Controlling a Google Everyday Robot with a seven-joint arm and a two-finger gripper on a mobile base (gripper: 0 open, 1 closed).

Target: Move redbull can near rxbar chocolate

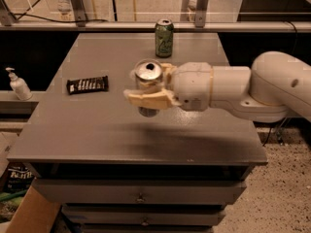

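Observation:
The redbull can will go down on the grey table [114,88], where I need to set it beside the end of the rxbar chocolate that faces my gripper. The can is now held above the table's middle.
The redbull can [148,76], silver with a shiny top and dark opening, is held upright above the middle of the grey table [97,135]. My gripper [146,84] is shut on it, cream fingers [146,99] on either side of the can, the white arm reaching in from the right. The rxbar chocolate [87,85], a flat dark wrapper with white lettering, lies on the table's left part, a short way left of the can.
A green can [164,38] stands at the table's back edge, behind the gripper. A white pump bottle [18,85] stands on a ledge left of the table. Drawers are below the tabletop. A cardboard box [29,212] is at the lower left.

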